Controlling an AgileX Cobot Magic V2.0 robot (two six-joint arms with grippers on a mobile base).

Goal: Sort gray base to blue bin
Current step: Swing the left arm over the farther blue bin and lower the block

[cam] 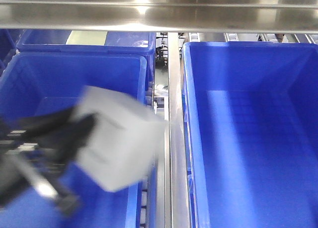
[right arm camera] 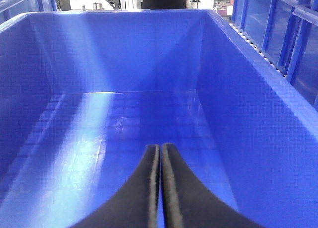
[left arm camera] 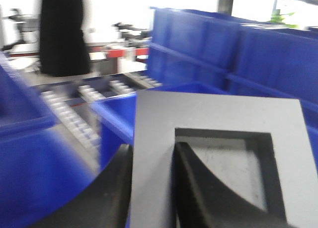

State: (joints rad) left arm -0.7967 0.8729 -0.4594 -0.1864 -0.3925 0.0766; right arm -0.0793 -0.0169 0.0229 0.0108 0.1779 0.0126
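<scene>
Next, I set the gray base down with my left gripper on the near bottom of the larger blue bin (cam: 274, 188).
The gray base (cam: 121, 141), a light-gray block, is blurred and held in the air over the right rim of the left blue bin (cam: 59, 79). My left gripper (cam: 89, 128) is shut on it from the left. In the left wrist view the gray base (left arm camera: 218, 114) fills the lower right of the frame. One finger (left arm camera: 198, 188) sits inside its square recess and the other presses the outer wall. A larger blue bin (cam: 248, 138) stands to the right, with nothing showing inside it. My right gripper (right arm camera: 160, 156) is shut with nothing in it, above a blue bin (right arm camera: 248, 114) with a grid floor.
A metal rail (cam: 175, 138) runs between the two front bins. A steel shelf edge (cam: 159, 14) crosses the top of the front view. Another blue bin (cam: 89, 41) stands behind the left one. Roller conveyor strips (left arm camera: 74, 114) and more blue crates (left arm camera: 223, 44) show beyond the block.
</scene>
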